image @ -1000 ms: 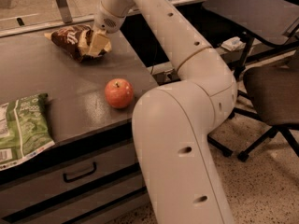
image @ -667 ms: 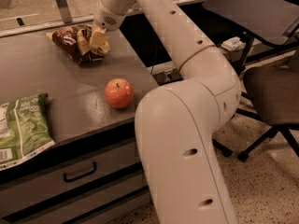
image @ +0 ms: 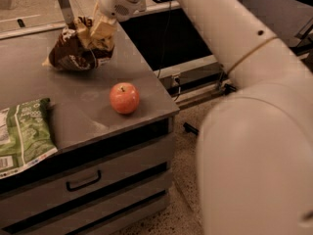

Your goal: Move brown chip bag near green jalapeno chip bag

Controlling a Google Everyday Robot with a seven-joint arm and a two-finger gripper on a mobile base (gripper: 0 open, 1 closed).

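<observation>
My gripper will release the brown chip bag on the grey table top [image: 33, 70] behind the green jalapeno chip bag.
The brown chip bag [image: 73, 50] is dark brown and wrinkly with white lettering and hangs tilted just above the grey table top [image: 88, 102] at the back. My gripper [image: 98, 33] is shut on the bag's upper right part and holds it lifted. The green jalapeno chip bag [image: 22, 133] lies flat at the table's front left, partly cut off by the picture's left edge. It is well apart from the brown bag.
A red apple [image: 124, 98] stands on the table to the right of both bags, nearer the right edge. My white arm [image: 244, 82] fills the right side. The table has drawers [image: 83, 180] below its front edge. A metal post [image: 62, 4] stands behind the brown bag.
My gripper has lifted the brown chip bag off the table and carried it a little forward and left, and the bag now hangs tilted. The apple and green bag have not moved.
</observation>
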